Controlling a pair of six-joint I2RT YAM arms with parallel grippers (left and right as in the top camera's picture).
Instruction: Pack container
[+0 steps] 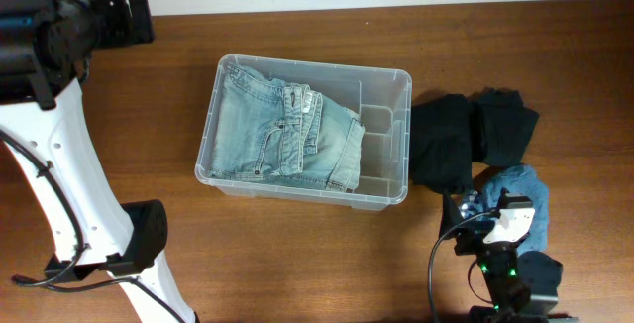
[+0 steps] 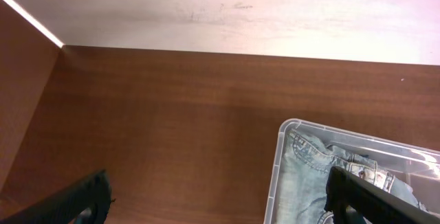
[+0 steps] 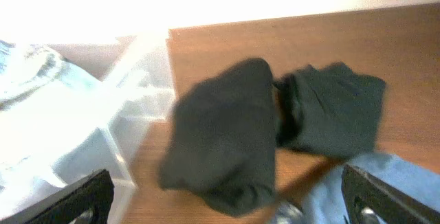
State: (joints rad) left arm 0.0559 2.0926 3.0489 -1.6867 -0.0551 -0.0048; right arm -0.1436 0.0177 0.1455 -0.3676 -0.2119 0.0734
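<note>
I need to close my right gripper on the edge of the black garment (image 1: 468, 135) (image 3: 272, 117) beside the clear container, where it meets the other black garment.
The clear container (image 1: 309, 65) stands mid-table with folded light-blue jeans (image 1: 282, 135) filling its left part; its right end shows bare plastic. My left gripper (image 2: 220, 207) is open and empty, high over the table's far left, with the container's corner (image 2: 275, 169) and the jeans (image 2: 309, 176) to its right. My right gripper (image 3: 227, 207) is open and empty, right of the container (image 3: 137, 93), hovering over the blue garment, in front of the black ones. In the overhead view the right gripper (image 1: 474, 206) is at the front right.
Two black garments (image 1: 466, 140) lie to the right of the container. A blue garment (image 1: 522, 196) lies under the right arm and also shows in the right wrist view (image 3: 371, 183). The left arm's white links (image 1: 59, 164) run along the table's left side.
</note>
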